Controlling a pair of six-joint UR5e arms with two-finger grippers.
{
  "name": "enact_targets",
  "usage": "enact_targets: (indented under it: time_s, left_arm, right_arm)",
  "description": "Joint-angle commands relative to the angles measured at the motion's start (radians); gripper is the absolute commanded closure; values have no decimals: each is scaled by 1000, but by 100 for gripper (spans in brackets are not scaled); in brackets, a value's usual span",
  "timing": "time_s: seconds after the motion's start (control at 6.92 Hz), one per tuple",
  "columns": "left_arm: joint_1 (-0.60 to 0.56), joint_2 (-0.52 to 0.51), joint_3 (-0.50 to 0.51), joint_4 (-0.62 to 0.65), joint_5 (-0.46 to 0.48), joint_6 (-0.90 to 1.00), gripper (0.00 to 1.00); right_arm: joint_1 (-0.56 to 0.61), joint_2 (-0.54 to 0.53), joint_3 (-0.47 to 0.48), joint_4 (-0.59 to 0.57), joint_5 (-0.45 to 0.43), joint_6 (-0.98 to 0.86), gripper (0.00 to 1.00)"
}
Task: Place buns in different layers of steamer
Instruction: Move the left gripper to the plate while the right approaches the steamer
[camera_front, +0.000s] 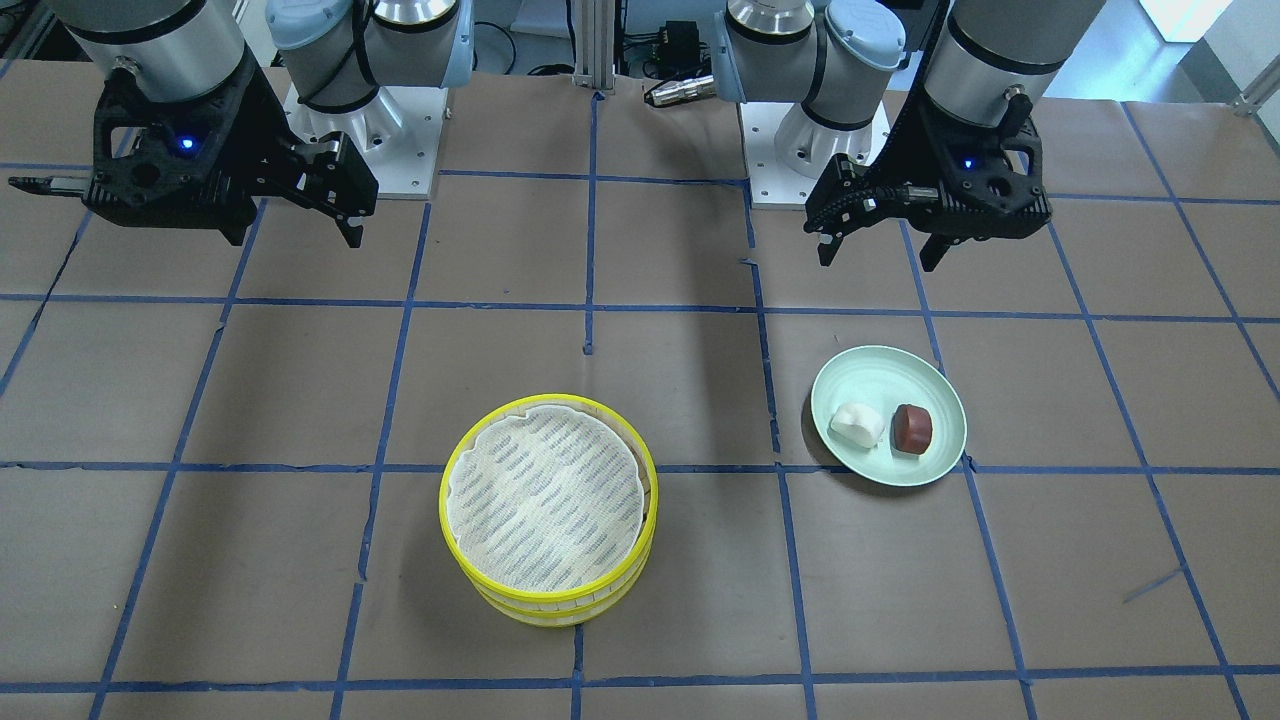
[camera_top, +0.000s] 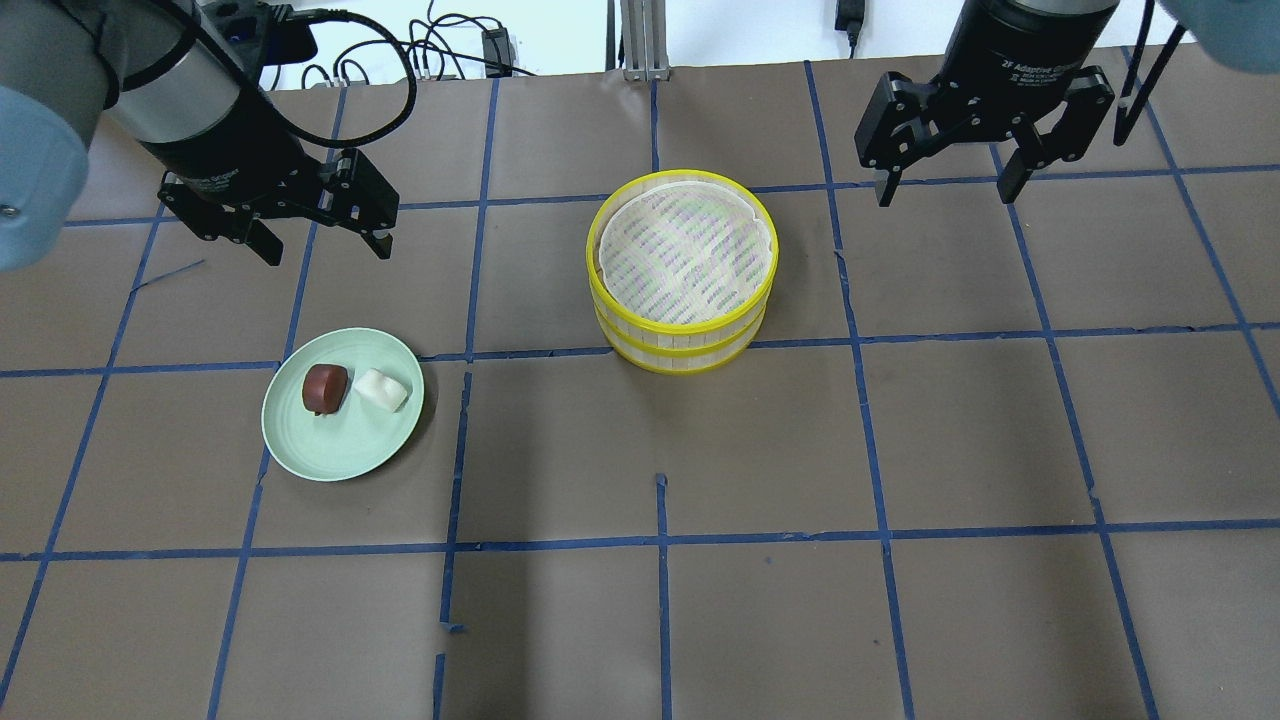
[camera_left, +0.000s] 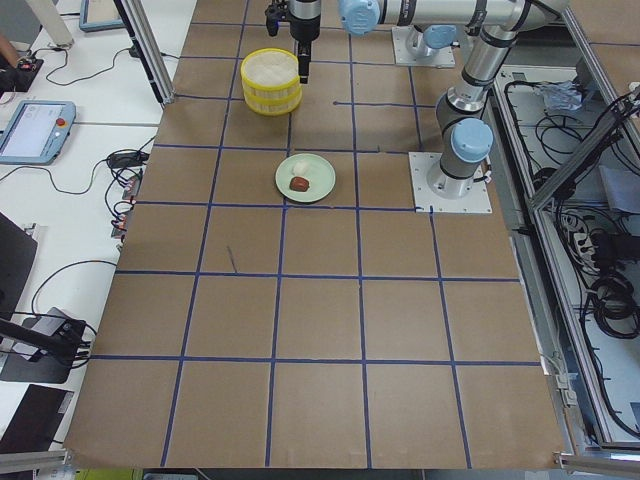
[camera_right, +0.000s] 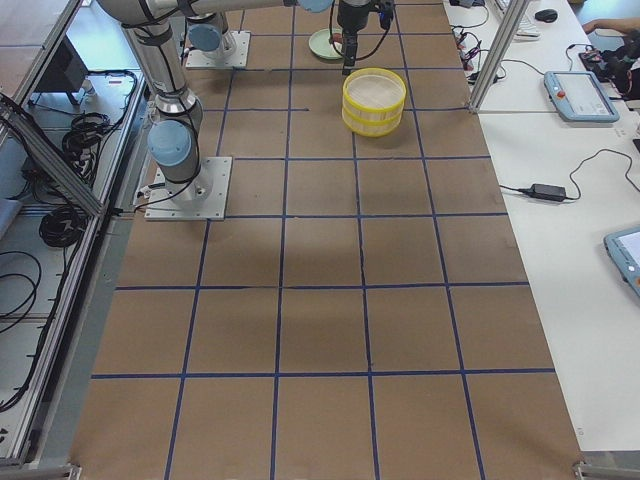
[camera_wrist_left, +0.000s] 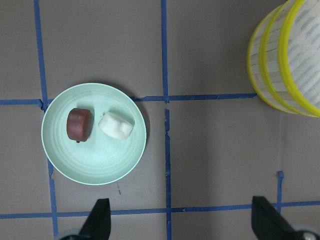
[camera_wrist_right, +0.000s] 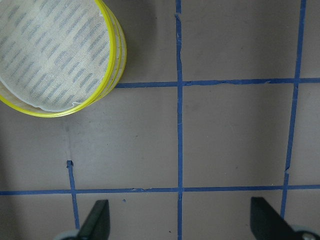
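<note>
My right gripper is going to close on the yellow rim (camera_front: 443, 500) (camera_wrist_right: 114, 47) of the steamer's top layer, on the side that is farthest away from the pale green plate.
A white bun (camera_top: 382, 390) and a dark reddish-brown bun (camera_top: 325, 388) lie side by side on a pale green plate (camera_top: 345, 445). The steamer (camera_top: 683, 330) stands as two stacked yellow-rimmed layers, its top cloth liner (camera_top: 685, 250) bare. My left gripper (camera_top: 320, 235) hangs open and empty above the table, behind the plate. My right gripper (camera_top: 945, 180) hangs open and empty to the right of the steamer. In the left wrist view the white bun (camera_wrist_left: 116, 125), brown bun (camera_wrist_left: 79, 124) and steamer (camera_wrist_left: 265, 75) show. The right wrist view shows the steamer (camera_wrist_right: 118, 60).
The table is brown paper marked with a grid of blue tape (camera_top: 660, 540). The arm bases (camera_front: 365, 140) stand at the robot's edge. Cables and a teach pendant (camera_left: 35, 130) lie off the table on the long side opposite the arm bases.
</note>
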Motion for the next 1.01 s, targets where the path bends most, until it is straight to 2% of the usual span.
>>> enact_targets:
  time_s: [0.0,0.29,0.43,0.58,0.72,0.87]
  left_arm:
    - [0,0,-1,0,1,0,0]
    - [38,-8,-27,-15,14,90,0]
    - [49,-23,-94,-5,9,110,0]
    - [64,-53,-157,65,11,110,0]
    - [77,-115,-197,145,11,113,0]
    - [90,-191,-215,247,27,115,0]
  right_arm:
    - [0,1,1,-9,3,21,0]
    - [2,16,-9,-30,2,21,1]
    - [7,58,-10,-130,3,26,1]
    - [11,136,-7,-172,15,55,1]
    - [40,225,-10,-311,14,102,1]
    - [77,294,-4,-387,2,118,1]
